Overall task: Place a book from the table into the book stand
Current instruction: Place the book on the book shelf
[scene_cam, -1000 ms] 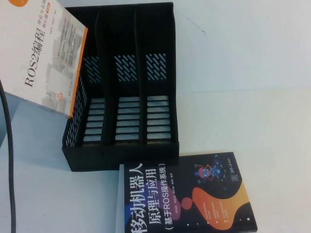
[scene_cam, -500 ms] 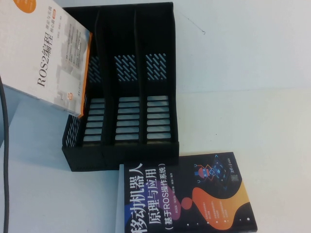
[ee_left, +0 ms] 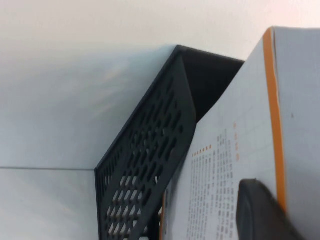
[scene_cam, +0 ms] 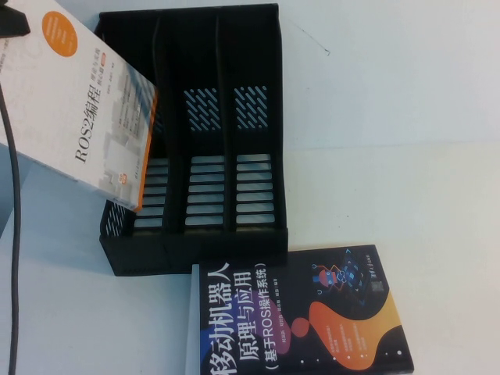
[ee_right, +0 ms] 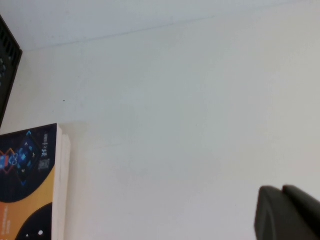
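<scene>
My left gripper needs to put the white ROS2 book, which hangs tilted over the stand now, down in the black book stand's slot point(scene_cam: 136, 222) nearest the dark cable.
The white ROS2 book point(scene_cam: 86, 109) with orange stripes hangs tilted in the air, its lower corner over the leftmost slot of the black book stand point(scene_cam: 250, 62). My left gripper point(scene_cam: 12, 19) shows at the top left corner of the high view, shut on the book's upper end. In the left wrist view a black finger point(ee_left: 260, 210) presses on the book's cover point(ee_left: 235, 165) beside the stand's perforated side point(ee_left: 150, 150). My right gripper point(ee_right: 285, 212) is shut and empty over the bare white table point(scene_cam: 391, 117), out of the high view.
A black book with orange-blue artwork point(scene_cam: 305, 312) lies flat in front of the stand, touching its front edge; it also shows in the right wrist view point(ee_right: 25, 185). A dark cable point(scene_cam: 12, 195) hangs down the left side. The stand's three slots hold nothing.
The ROS2 book has moved right and down, further over the stand's left slot. My left gripper has come into the top left corner. The black book and stand have not moved.
</scene>
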Tool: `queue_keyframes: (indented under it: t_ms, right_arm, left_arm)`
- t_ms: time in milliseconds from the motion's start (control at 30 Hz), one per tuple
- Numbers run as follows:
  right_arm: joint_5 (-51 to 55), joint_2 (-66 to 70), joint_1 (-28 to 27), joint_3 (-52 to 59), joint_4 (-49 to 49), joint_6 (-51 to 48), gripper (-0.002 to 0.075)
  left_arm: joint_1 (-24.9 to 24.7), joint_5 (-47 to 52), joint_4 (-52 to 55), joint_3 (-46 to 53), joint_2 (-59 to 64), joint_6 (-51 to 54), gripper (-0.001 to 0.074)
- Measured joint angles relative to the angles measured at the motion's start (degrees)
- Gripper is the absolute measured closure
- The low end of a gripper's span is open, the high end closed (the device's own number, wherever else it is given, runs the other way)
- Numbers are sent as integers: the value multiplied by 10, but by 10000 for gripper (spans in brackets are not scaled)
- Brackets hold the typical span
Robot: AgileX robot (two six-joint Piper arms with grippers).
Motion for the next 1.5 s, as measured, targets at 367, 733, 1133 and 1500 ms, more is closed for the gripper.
queue_keyframes:
  t_ms: [367,733,1133,1500]
  right_arm:
    - [-3,0,0,0,0,1,727]
    - [-3,0,0,1,12,1,727]
    - [-10,0,0,1,13,2,727]
    - [-10,0,0,1,25,2,727]
  left_arm:
    - [-71,-27,58,0,10,4,629]
    - [-90,-57,133,-1,35,-44,629]
    - [-92,-29,149,-1,40,-58,629]
    - [-93,-39,146,-1,69,-54,613]
